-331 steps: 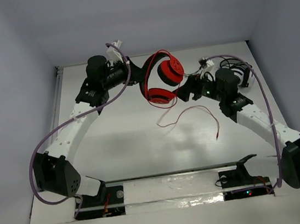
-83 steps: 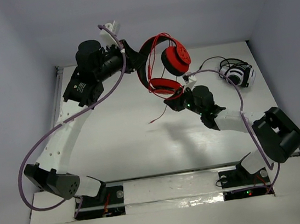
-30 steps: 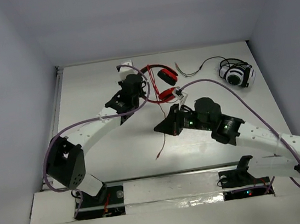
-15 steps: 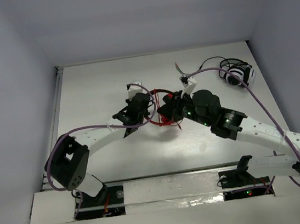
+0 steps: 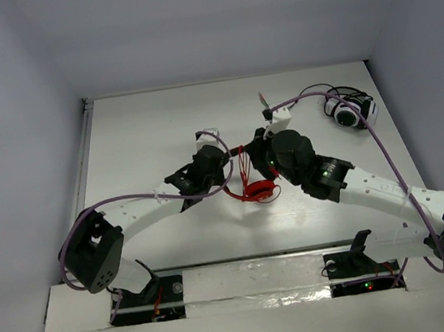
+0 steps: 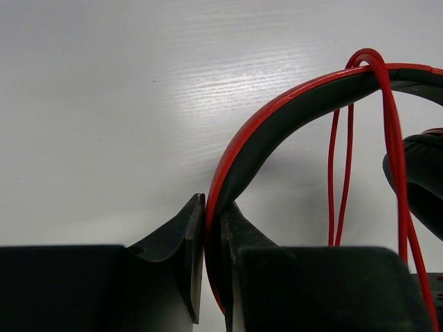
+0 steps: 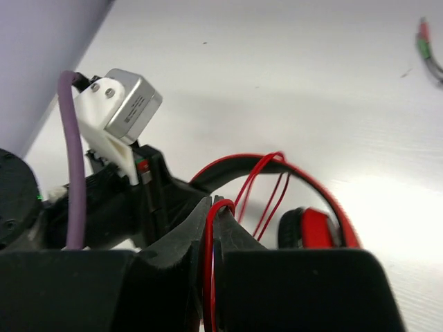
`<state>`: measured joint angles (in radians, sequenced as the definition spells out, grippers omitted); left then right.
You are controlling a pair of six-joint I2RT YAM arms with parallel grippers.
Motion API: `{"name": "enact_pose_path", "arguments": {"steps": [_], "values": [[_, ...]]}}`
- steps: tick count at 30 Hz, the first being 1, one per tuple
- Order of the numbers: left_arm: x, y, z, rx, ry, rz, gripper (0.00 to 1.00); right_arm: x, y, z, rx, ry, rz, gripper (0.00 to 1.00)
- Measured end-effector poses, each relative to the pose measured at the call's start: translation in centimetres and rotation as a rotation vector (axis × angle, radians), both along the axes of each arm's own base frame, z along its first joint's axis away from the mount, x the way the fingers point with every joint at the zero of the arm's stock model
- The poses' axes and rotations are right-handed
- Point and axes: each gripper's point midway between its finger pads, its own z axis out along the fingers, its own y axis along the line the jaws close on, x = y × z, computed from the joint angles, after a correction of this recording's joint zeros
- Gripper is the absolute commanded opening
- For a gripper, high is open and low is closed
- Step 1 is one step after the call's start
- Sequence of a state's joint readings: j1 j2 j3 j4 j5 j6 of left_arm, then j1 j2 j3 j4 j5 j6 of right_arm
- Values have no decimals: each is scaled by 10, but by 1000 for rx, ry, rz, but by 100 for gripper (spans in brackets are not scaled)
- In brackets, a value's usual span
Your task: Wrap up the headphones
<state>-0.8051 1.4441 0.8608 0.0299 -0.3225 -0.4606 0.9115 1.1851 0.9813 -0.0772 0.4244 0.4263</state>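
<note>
My left gripper should set the red headphones down flat on the middle of the white table (image 5: pixel 245 163), between my two arms, and let go of them there. The headphones now lie low over the table's middle.
The red headphones (image 5: pixel 258 191) lie low over the middle of the table, between the two arms. My left gripper (image 5: pixel 228 178) is shut on the red-and-black headband (image 6: pixel 291 114), which stands edge-on between its fingers (image 6: pixel 213 204). Several strands of the thin red cable (image 6: pixel 342 173) cross over the headband. My right gripper (image 5: pixel 257 161) is shut on a loop of that cable (image 7: pixel 208 263), which pokes out at its fingertips (image 7: pixel 216 202). A red ear cup (image 7: pixel 320 228) shows just beyond, partly hidden by the right fingers.
White-and-black headphones (image 5: pixel 350 110) with a dark cable lie at the back right. Their plug end (image 5: pixel 262 98) rests near the back middle. My left wrist camera (image 7: pixel 124 111) and its purple cable sit close to the right gripper. A rail (image 5: pixel 85 151) edges the table's left side.
Over the last second the left gripper has brought the headphones from the back middle towards the table's centre. The right gripper has closed on the thin red cable.
</note>
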Motion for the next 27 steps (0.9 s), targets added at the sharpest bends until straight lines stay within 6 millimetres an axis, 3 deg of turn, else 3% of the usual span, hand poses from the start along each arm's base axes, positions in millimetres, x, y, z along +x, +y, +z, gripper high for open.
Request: {"name": "enact_pose_path", "arguments": {"steps": [10,20,27], "values": [[-26,-12,-6,3,83,-172,0,9,-17,-8,-208,-100,-13,10],[-45,-24,47,-71,34,-340,0,16,-26,-22,-287,-134,-45,19],[-53,-30,56,-117,53,-425,0,22,-37,-24,-263,-123,-92,35]]}}
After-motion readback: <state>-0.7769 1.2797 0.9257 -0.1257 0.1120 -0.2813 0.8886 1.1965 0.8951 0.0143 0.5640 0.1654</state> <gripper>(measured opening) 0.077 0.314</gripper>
